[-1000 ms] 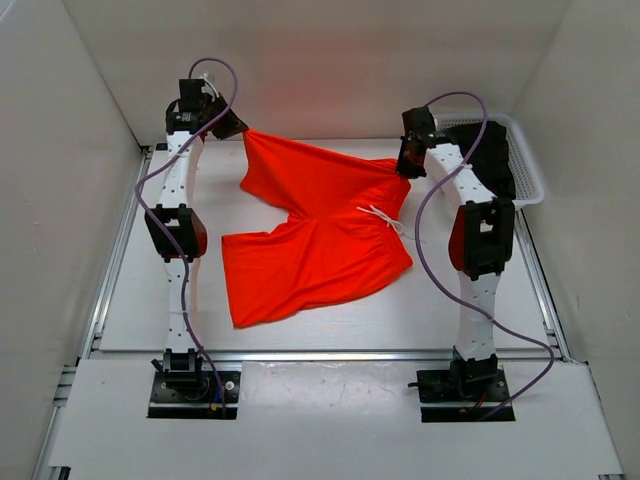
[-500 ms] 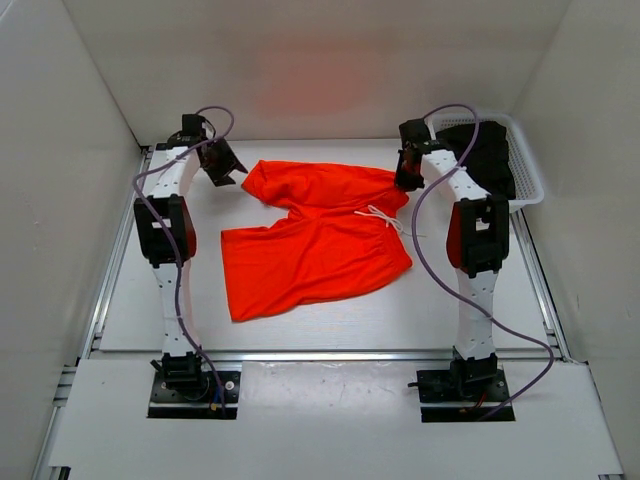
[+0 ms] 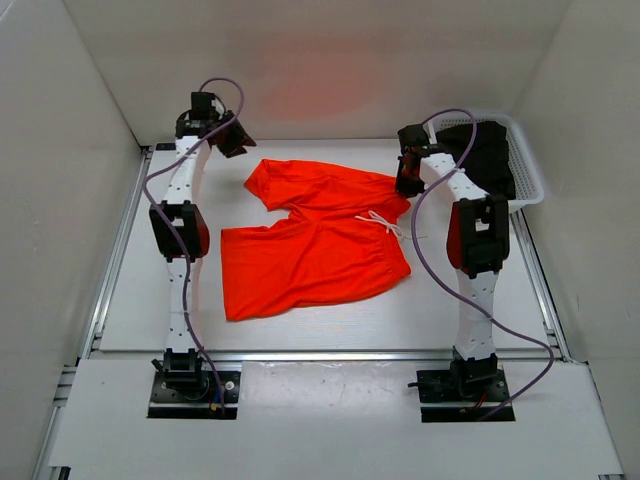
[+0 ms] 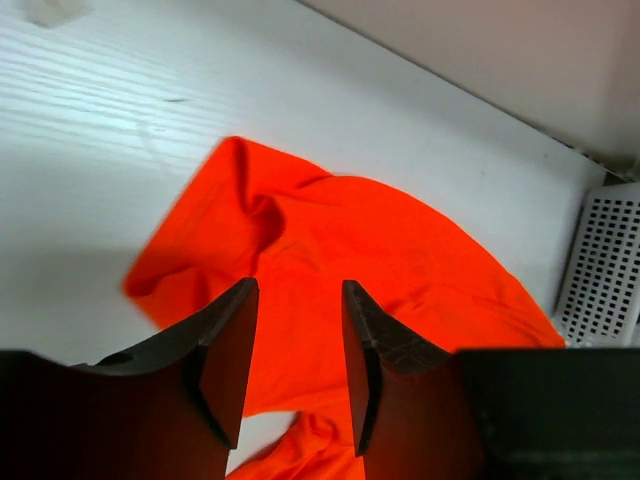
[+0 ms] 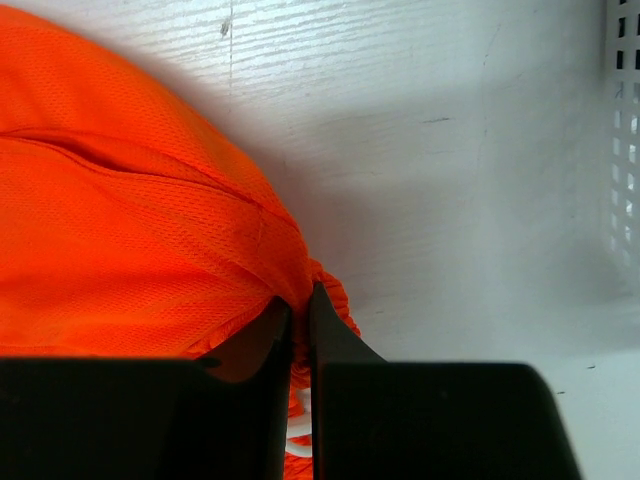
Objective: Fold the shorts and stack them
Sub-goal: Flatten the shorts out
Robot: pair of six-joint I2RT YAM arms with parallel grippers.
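Note:
The waistband corner will go down from my right gripper onto the white table [image 3: 390,175] [image 5: 110,85] by the shorts' back edge near the basket.
The neon-orange shorts [image 3: 315,235] lie spread on the white table, waistband to the right with the white drawstring [image 3: 385,220] showing, one leg toward the back and one toward the front left. My left gripper [image 3: 236,140] is open and empty, raised above the table behind the far leg's corner [image 4: 240,200]. My right gripper [image 3: 405,182] is shut on the gathered waistband [image 5: 300,285] at the shorts' back right corner, low over the table.
A white perforated basket [image 3: 520,155] holding dark clothing stands at the back right; its edge shows in the left wrist view [image 4: 605,265] and the right wrist view [image 5: 625,130]. Enclosure walls stand close at the back and both sides.
My left gripper let go of the far leg, which dropped flat on the table, and then rose toward the back. My right gripper lowered slightly, still holding the waistband.

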